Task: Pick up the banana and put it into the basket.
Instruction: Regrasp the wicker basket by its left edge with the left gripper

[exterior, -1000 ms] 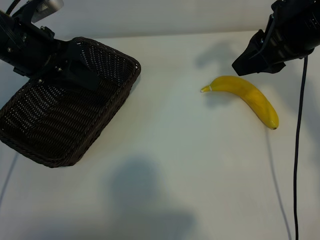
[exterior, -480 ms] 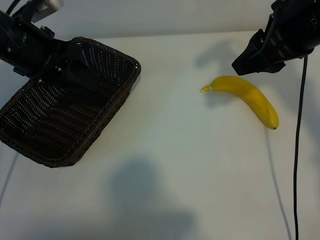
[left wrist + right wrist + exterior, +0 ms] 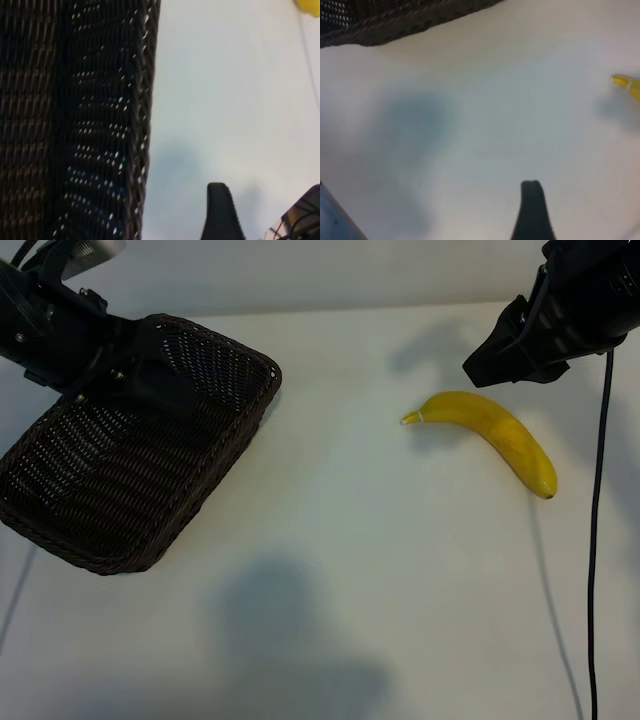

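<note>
My left gripper is going to close on the rim of the near short side (image 3: 23,527) of the dark-brown woven basket, at the end farthest from the banana.
The yellow banana (image 3: 490,435) lies on the white table at the right, its stem tip pointing left. The dark-brown woven basket (image 3: 120,465) stands at the left with nothing in it. My right gripper (image 3: 492,362) hangs above and just behind the banana's middle, open and holding nothing. In the right wrist view one dark finger (image 3: 532,210) shows, with the banana's stem tip (image 3: 626,84) off to one side. My left gripper (image 3: 165,390) hovers over the basket's far end, open and holding nothing. The left wrist view shows one finger (image 3: 220,215) beside the basket wall (image 3: 100,125).
The white tabletop (image 3: 340,540) stretches between basket and banana. A black cable (image 3: 593,570) hangs down from the right arm along the right side. The arms cast soft shadows near the front of the table.
</note>
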Available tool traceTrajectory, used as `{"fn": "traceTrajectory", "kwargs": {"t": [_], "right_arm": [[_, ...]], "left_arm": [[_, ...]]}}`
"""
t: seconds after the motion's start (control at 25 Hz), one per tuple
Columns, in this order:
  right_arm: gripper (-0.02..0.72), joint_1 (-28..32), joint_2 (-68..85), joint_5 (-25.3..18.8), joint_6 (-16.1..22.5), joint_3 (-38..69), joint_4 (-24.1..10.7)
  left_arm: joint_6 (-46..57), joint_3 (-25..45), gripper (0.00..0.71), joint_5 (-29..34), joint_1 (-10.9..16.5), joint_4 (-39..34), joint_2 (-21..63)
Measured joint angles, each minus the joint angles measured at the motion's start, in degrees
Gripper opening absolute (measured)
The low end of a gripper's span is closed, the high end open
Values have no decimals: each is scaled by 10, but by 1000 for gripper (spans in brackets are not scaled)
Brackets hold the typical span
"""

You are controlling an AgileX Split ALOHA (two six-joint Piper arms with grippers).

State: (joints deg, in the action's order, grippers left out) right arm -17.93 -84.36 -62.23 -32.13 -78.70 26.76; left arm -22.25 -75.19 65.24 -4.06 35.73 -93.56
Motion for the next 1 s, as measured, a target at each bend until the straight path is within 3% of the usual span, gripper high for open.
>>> {"fn": "traceTrajectory", "kwargs": {"t": [0.4, 0.56, 0.76, 1.0], "right_arm": [[525, 0, 0, 15, 0, 0, 0], [525, 0, 0, 23, 0, 0, 0], [525, 0, 0, 24, 1, 0, 0], [525, 0, 0, 34, 1, 0, 1]], "left_arm": [[15, 0, 500, 11, 2, -14, 2], [90, 0, 500, 20, 37, -24, 41], [208, 5, 500, 21, 78, -129, 129], [351, 106, 500, 3, 81, -255, 232]]}}
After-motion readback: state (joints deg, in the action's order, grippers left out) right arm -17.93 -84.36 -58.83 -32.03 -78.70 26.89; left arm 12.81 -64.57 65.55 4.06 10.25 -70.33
